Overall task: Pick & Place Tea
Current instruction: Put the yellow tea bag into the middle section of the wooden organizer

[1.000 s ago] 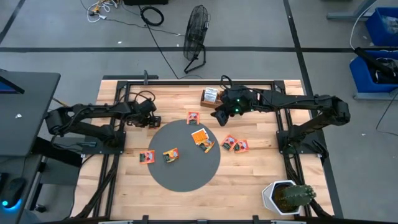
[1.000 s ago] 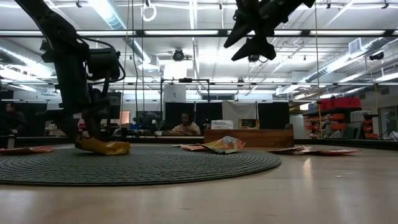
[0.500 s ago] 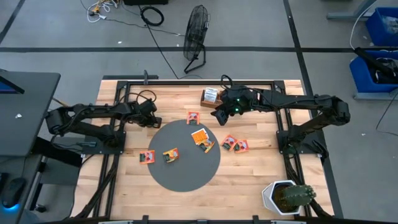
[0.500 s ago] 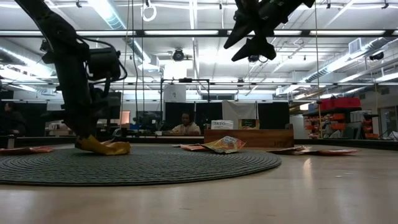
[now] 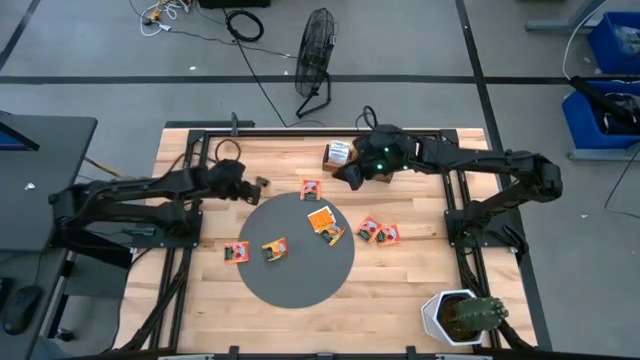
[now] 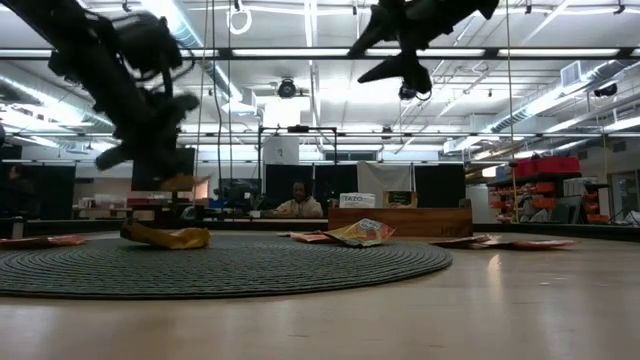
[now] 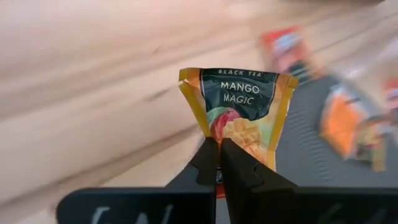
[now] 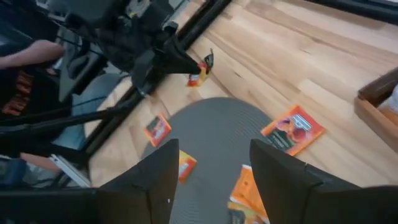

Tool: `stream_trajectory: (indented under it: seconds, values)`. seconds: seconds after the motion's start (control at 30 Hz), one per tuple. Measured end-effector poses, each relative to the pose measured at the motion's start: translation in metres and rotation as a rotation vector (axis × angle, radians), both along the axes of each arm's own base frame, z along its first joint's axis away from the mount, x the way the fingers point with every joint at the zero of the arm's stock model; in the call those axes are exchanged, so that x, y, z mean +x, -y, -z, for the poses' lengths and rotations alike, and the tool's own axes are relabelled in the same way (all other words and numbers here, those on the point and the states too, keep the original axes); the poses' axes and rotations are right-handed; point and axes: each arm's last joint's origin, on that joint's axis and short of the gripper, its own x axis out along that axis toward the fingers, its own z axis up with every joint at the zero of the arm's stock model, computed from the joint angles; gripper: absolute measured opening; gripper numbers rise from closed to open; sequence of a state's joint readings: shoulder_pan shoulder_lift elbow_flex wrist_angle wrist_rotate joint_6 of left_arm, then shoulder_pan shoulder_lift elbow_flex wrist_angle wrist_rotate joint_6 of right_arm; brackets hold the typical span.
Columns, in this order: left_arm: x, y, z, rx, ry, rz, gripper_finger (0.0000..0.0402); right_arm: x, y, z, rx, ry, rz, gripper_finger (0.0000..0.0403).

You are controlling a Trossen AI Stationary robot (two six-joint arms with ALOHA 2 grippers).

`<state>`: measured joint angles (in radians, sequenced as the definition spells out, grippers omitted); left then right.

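Observation:
The yellow tea packet has its other end held by my left gripper, so my right gripper should close on its loose end (image 5: 264, 182) (image 8: 194, 81).
My left gripper (image 5: 256, 184) is shut on a yellow tea packet (image 7: 239, 109) with a dark "Mango Magic" label. It holds the packet above the wood just off the far left rim of the grey disc (image 5: 295, 275). In the low view the packet (image 6: 182, 183) hangs clear of the table. My right gripper (image 5: 347, 174) hovers open and holds nothing, high over the far side of the table near the wooden box (image 5: 340, 155). Other tea packets lie flat: three on the disc (image 5: 321, 218) (image 5: 332, 235) (image 5: 274, 249), and others on the wood (image 5: 311, 188) (image 5: 236, 252) (image 5: 369, 228) (image 5: 388, 235). My left gripper pinches the packet between its two fingers (image 7: 208, 163) around the packet's middle (image 7: 217, 142). The packet is creased inward at the pinch. The rest of it sticks out past the fingertips, label showing, lifted clear of the table.
A potted cactus (image 5: 465, 315) stands at the near right corner. Black frame rails (image 5: 200, 190) run along both sides of the table. In the right wrist view a person's sleeve (image 8: 31, 56) shows beyond the table's left side.
My left gripper has shut on the packet and risen from the table, shifting a little toward the far right. The packet has come up off the wood with it. My right gripper has drifted slightly toward the far edge, still open.

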<state>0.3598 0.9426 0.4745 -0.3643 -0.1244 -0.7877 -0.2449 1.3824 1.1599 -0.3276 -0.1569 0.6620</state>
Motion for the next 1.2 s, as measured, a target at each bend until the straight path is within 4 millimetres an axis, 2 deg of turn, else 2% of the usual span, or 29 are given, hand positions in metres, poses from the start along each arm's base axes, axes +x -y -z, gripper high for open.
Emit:
stream_trajectory:
  seconds: [0.13, 0.27, 0.47, 0.63, 0.8, 1.0, 1.2]
  values:
    - [0.010, 0.004, -0.036, 0.144, 0.079, 0.064, 0.0007, 0.012, 0.004, -0.012, -0.016, -0.018, -0.022, 0.0204]
    - [0.021, 0.008, -0.072, 0.295, 0.116, 0.122, 0.0007, 0.038, 0.010, -0.027, -0.039, -0.063, -0.053, 0.0204]
    - [0.031, 0.014, -0.105, 0.471, 0.105, 0.182, 0.0007, 0.074, 0.029, -0.050, -0.049, -0.083, -0.028, 0.0204]
    - [0.036, 0.020, -0.115, 0.543, 0.085, 0.224, 0.0007, 0.097, 0.042, -0.060, -0.071, -0.086, -0.045, 0.0204]
    - [0.040, 0.025, -0.114, 0.563, 0.069, 0.253, 0.0007, 0.117, 0.046, -0.055, -0.021, -0.094, -0.092, 0.0204]
    - [0.042, 0.028, -0.113, 0.580, 0.061, 0.284, 0.0007, 0.130, 0.048, -0.043, 0.047, -0.105, -0.109, 0.0204]
    - [0.044, 0.030, -0.116, 0.620, 0.081, 0.308, 0.0007, 0.134, 0.047, -0.039, 0.069, -0.092, -0.125, 0.0204]
